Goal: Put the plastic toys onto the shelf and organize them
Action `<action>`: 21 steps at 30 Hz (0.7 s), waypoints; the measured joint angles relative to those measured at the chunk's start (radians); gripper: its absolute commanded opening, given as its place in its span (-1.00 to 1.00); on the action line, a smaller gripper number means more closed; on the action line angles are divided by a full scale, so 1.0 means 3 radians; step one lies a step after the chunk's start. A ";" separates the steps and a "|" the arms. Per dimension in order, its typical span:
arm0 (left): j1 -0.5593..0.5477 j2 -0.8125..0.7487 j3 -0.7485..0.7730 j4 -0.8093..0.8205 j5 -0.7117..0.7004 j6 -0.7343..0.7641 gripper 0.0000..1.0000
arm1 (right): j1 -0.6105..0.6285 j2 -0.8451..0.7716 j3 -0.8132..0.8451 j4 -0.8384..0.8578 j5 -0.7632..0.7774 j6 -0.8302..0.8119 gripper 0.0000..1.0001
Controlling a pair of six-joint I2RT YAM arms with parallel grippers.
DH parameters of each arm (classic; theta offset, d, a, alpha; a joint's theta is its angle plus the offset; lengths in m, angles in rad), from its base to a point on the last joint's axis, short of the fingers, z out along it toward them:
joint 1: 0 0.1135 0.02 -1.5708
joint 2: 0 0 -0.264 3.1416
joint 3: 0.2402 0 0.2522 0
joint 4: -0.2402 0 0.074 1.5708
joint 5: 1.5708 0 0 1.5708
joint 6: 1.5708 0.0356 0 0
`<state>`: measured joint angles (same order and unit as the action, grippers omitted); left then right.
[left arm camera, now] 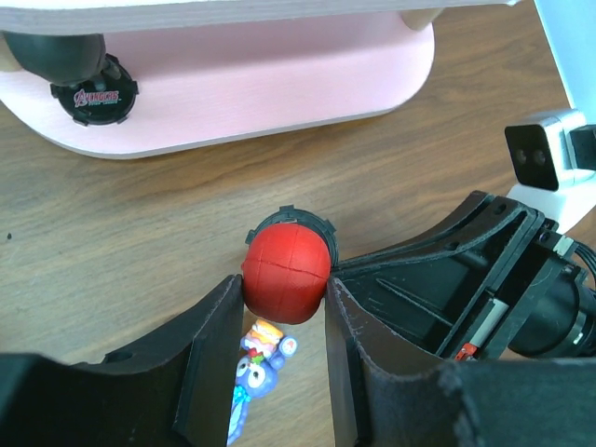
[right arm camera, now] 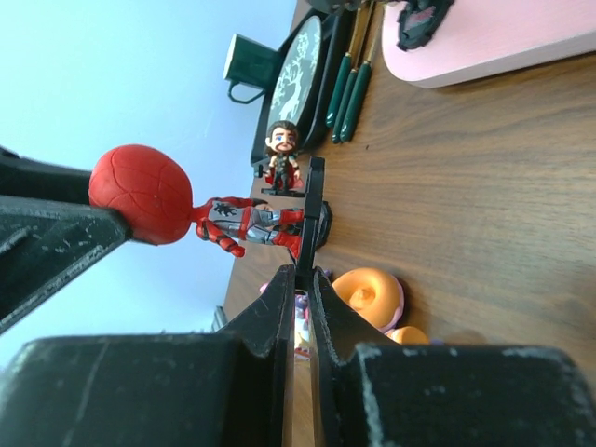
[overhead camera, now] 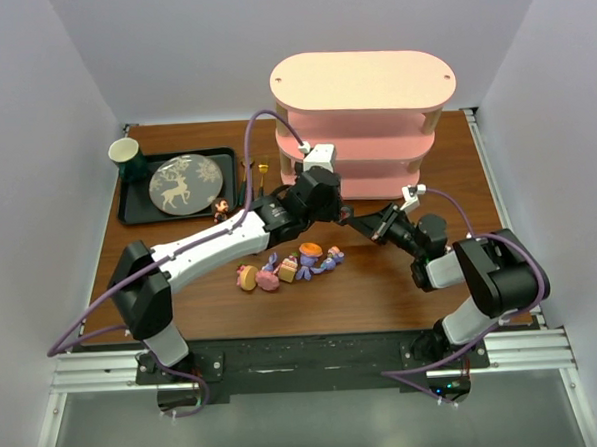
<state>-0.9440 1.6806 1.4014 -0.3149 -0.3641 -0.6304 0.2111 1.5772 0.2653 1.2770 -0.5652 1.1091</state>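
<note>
My left gripper points down onto the red head, too steep for the shelf gap, so it should open and retake the head from the front (right arm camera: 154,219).
A red-headed dark figurine (right arm camera: 244,223) hangs above the table between both grippers. My left gripper (left arm camera: 281,281) is shut on its red head (left arm camera: 286,270). My right gripper (right arm camera: 303,270) is shut on the edge of its black round base (right arm camera: 315,200). In the top view the two grippers meet in front of the pink shelf (overhead camera: 363,120), the left (overhead camera: 340,211) and the right (overhead camera: 367,224). One dark figurine (left arm camera: 93,79) stands on the shelf's bottom tier (left arm camera: 279,84). Purple bunny and pink toys (overhead camera: 291,267) lie on the table below. Another dark figurine (overhead camera: 220,210) stands by the tray.
A black tray (overhead camera: 135,207) at the far left holds a patterned plate (overhead camera: 184,182) and a green cup (overhead camera: 125,152). Gold spoons (overhead camera: 262,169) lie between tray and shelf. White walls close in both sides of the table.
</note>
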 measured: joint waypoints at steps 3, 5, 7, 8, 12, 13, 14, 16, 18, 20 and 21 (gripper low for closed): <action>-0.0023 0.0000 -0.0072 0.0062 -0.0076 -0.0079 -0.55 | 0.0001 0.0084 -0.0005 0.0041 0.0022 0.0069 -1.00; -0.0034 0.0000 -0.0120 0.0089 -0.0099 -0.0113 -0.45 | 0.0009 0.0145 -0.0010 0.0061 0.0024 0.0109 -1.00; -0.0041 0.0000 -0.0165 0.0107 -0.0106 -0.0137 -0.28 | 0.0015 0.0202 -0.0020 0.0072 0.0024 0.0146 -1.00; -0.0042 0.0000 -0.0189 0.0122 -0.0106 -0.0140 -0.21 | 0.0017 0.0221 -0.0027 0.0079 0.0024 0.0161 -1.00; -0.0045 -0.0013 -0.0271 0.0201 -0.0102 -0.0146 0.28 | 0.0019 0.0240 -0.0041 0.0076 0.0029 0.0187 -1.00; -0.0045 -0.0024 -0.0292 0.0223 -0.0100 -0.0140 0.36 | 0.0019 0.0240 -0.0041 0.0076 0.0032 0.0192 -1.00; -0.0045 -0.0042 -0.0319 0.0242 -0.0098 -0.0150 0.55 | 0.0019 0.0239 -0.0041 0.0076 0.0036 0.0193 -1.00; -0.0047 -0.0097 -0.0381 0.0290 -0.0098 -0.0148 0.68 | 0.0020 0.0235 -0.0041 0.0072 0.0055 0.0193 -1.00; -0.0047 -0.0172 -0.0458 0.0338 -0.0097 -0.0134 0.82 | 0.0022 0.0215 -0.0041 0.0067 0.0071 0.0193 -1.00; -0.0047 -0.0247 -0.0525 0.0399 -0.0107 -0.0113 0.84 | 0.0022 0.0189 -0.0041 0.0070 0.0078 0.0195 -1.00; -0.0047 -0.0286 -0.0566 0.0437 -0.0116 -0.0102 0.84 | 0.0022 0.0177 -0.0041 0.0072 0.0079 0.0200 -1.00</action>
<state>-0.9581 1.5948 1.2316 -0.1837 -0.3988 -0.6609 0.2176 1.6302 0.2531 1.2987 -0.5415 1.1690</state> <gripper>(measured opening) 0.910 0.077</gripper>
